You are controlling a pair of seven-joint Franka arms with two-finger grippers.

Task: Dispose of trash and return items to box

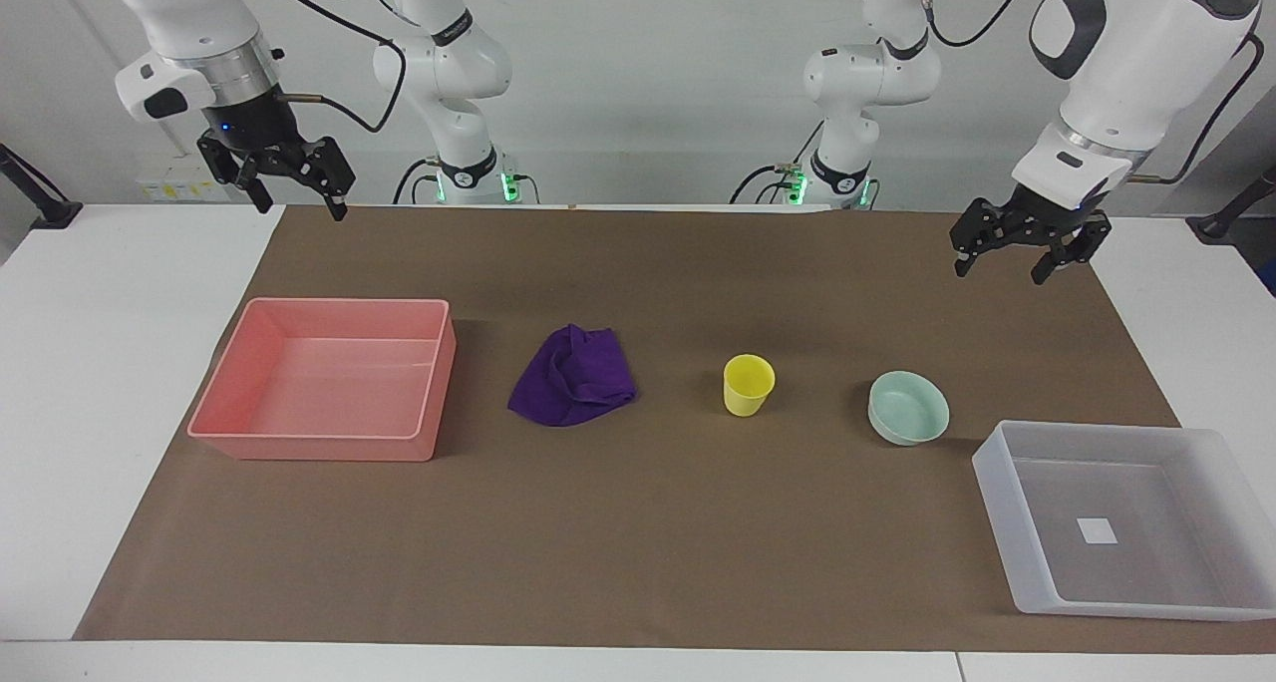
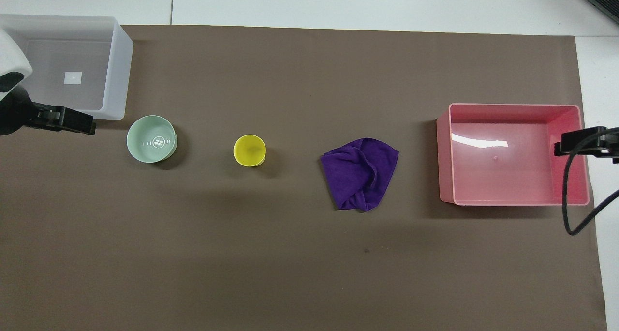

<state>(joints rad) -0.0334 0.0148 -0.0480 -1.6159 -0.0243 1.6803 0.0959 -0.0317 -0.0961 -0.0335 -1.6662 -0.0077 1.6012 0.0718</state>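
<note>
My left gripper should grip the mint-green bowl's rim (image 2: 128, 136) on the side that faces away from the yellow cup.
The purple cloth (image 1: 575, 378) (image 2: 360, 173) lies crumpled on the brown mat mid-table. The yellow cup (image 1: 748, 385) (image 2: 249, 151) stands upright beside it, toward the left arm's end. The mint-green bowl (image 1: 907, 408) (image 2: 151, 139) sits beside the cup, closer to the translucent box (image 1: 997, 463) (image 2: 121, 65), which is empty with a white square on its floor. My left gripper (image 1: 1002, 268) (image 2: 72, 122) hangs open and empty over the mat at the left arm's end. My right gripper (image 1: 302, 206) (image 2: 575, 144) hangs open and empty at the right arm's end.
An empty pink tray (image 1: 319, 448) (image 2: 442, 157) stands at the right arm's end, beside the cloth. A brown paper mat (image 1: 638, 562) covers most of the white table. A black cable (image 2: 570, 210) hangs from the right arm over the pink tray's end.
</note>
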